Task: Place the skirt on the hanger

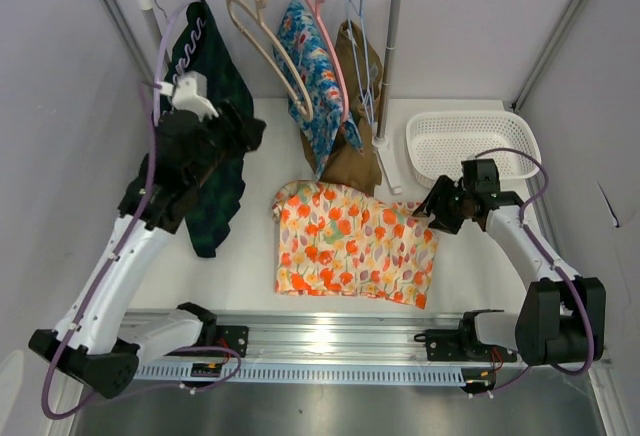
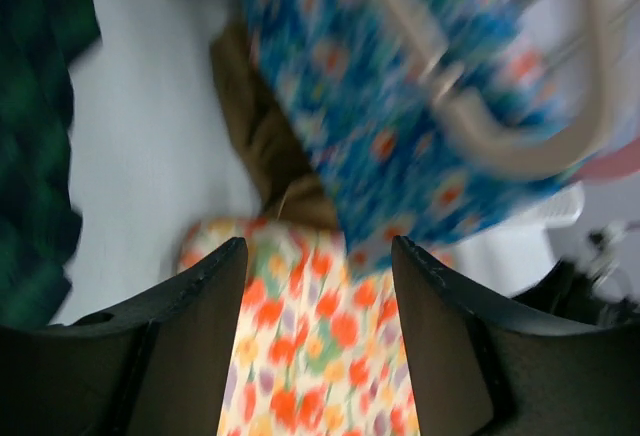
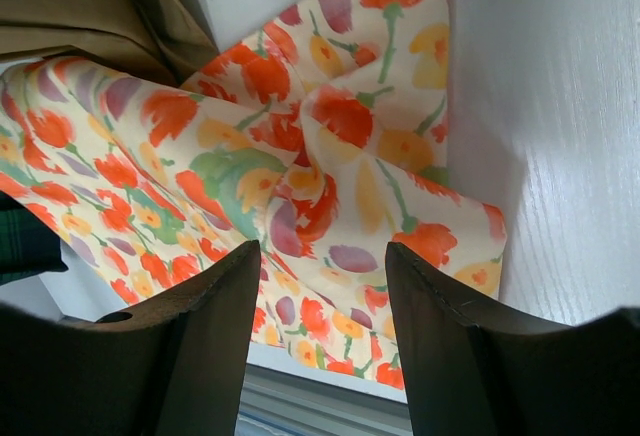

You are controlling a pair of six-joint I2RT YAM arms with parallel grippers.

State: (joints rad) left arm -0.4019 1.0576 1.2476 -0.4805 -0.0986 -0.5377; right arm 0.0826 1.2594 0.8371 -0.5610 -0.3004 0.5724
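Next, my left gripper goes next to the beige hanger and closes on the upper part of its near arm (image 1: 279,42), just below the hook.
The skirt (image 1: 350,241), cream with orange and red flowers, lies flat on the white table in front of the rack; it also shows in both wrist views (image 2: 330,346) (image 3: 270,156). An empty beige hanger (image 1: 265,41) (image 2: 500,136) hangs on the rail. My left gripper (image 1: 250,131) (image 2: 320,251) is raised near the rack, left of the hanger, open and holding nothing; its wrist view is blurred. My right gripper (image 1: 425,211) (image 3: 320,256) hovers open at the skirt's right corner with nothing between its fingers.
A dark green plaid garment (image 1: 205,146) hangs at the rail's left end beside my left arm. A blue floral garment (image 1: 312,76) on a pink hanger and a brown garment (image 1: 355,116) hang mid-rail. The rack post (image 1: 392,76) and a white basket (image 1: 470,141) stand at the back right.
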